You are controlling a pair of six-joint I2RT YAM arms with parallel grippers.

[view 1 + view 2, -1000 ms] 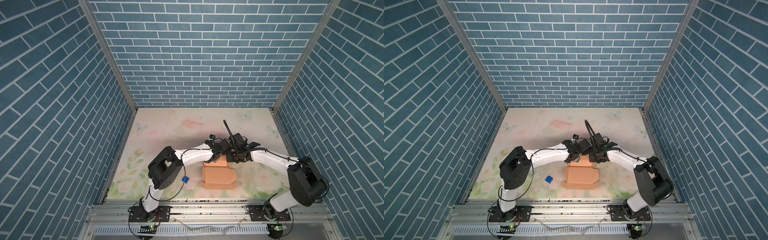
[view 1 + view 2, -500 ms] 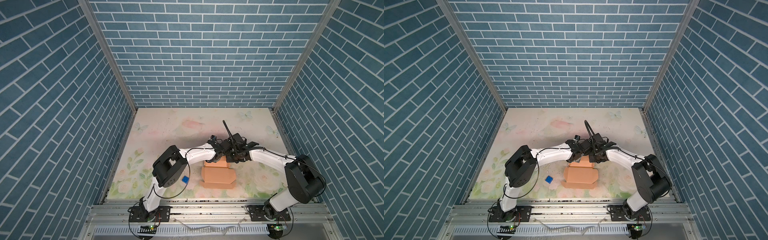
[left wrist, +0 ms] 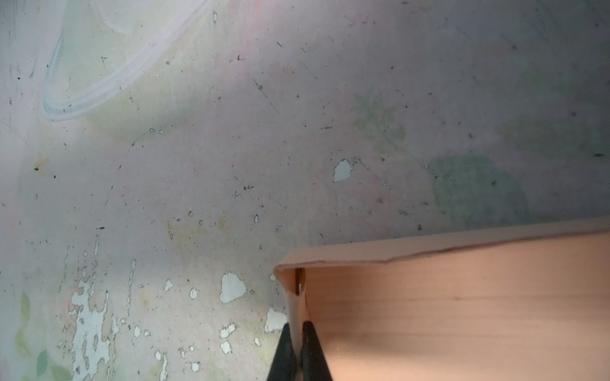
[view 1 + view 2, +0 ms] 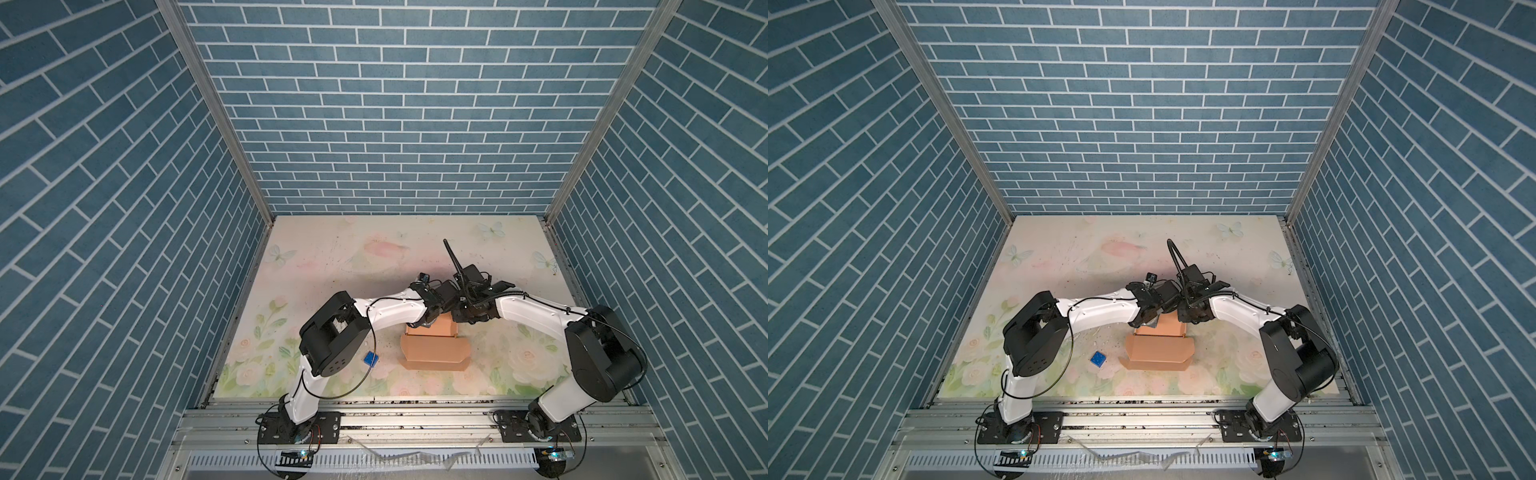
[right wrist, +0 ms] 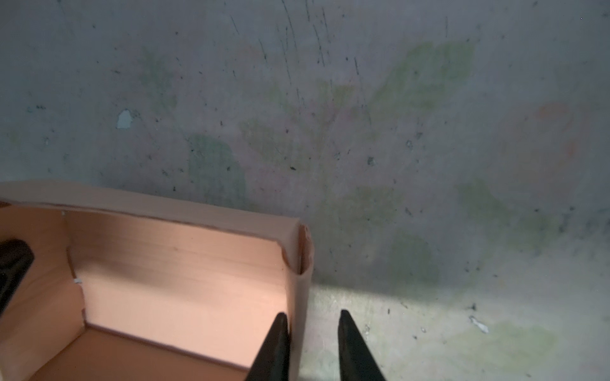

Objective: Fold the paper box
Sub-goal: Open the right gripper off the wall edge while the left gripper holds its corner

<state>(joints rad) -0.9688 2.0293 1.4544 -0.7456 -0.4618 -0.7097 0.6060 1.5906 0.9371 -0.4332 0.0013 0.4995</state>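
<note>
The layers of the box's side are spread apart at the box's corner, so my right gripper needs to close on the box's side [image 5: 299, 317] just below and press the layers together.
The peach-tan paper box [image 4: 434, 353] lies on the floral mat in both top views [image 4: 1158, 347], with its lid spread flat toward the front and its tub at the far end. Both wrists meet over that tub. In the left wrist view my left gripper [image 3: 298, 325] is shut on the box's [image 3: 462, 313] side wall at a corner. In the right wrist view my right gripper [image 5: 312, 313] stands open astride the opposite side wall of the box [image 5: 181, 280]. One of its fingers [image 5: 275, 343] rests against the wall's inside, while the other sits apart outside.
A small blue cube [image 4: 370, 359] lies on the mat left of the box, also in a top view [image 4: 1097, 358]. Blue brick walls enclose the mat on three sides. A metal rail [image 4: 415, 411] with both arm bases runs along the front edge.
The right gripper's jaws have parted from shut to open around the box wall. The left gripper keeps its hold, and the box has shifted slightly left, with its lid's front edge now farther back.
</note>
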